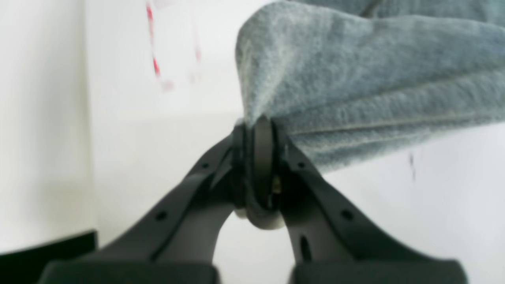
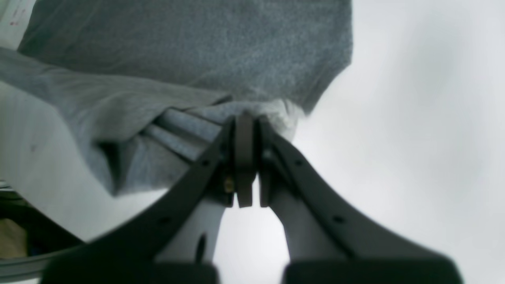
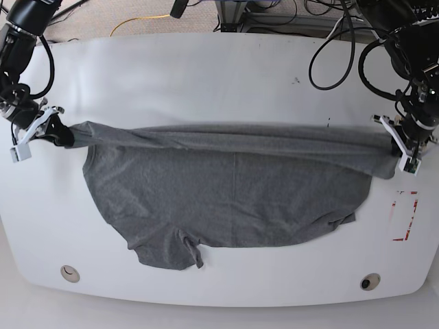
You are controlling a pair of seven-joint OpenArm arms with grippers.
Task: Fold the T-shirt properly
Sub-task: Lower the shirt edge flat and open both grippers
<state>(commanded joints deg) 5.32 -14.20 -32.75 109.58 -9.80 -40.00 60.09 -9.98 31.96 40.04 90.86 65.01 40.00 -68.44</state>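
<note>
The end of the fold, now pulled taut between both arms, is for my left gripper to release. It will let go over the T-shirt's side edge [image 3: 375, 140], closer to my base than the red-and-white marker patch.
The heather-grey T-shirt [image 3: 233, 195] lies across the white table [image 3: 206, 82], its upper edge pulled taut into a long raised fold between both arms. My left gripper [image 3: 392, 142], at the base view's right, is shut on one end of that fold; up close its fingertips [image 1: 258, 128] pinch bunched grey fabric [image 1: 367, 90]. At the base view's left, my right gripper [image 3: 65, 133] is shut on the other end. The right wrist view shows its tips [image 2: 244, 118] clamped on gathered cloth [image 2: 189, 59]. A sleeve [image 3: 168, 250] lies flat near the front edge.
A red-and-white marker patch [image 3: 403, 216] is on the table at the right, near my left gripper. Two round holes [image 3: 68, 274] [image 3: 370, 282] sit near the front edge. Cables [image 3: 336, 41] hang past the far side.
</note>
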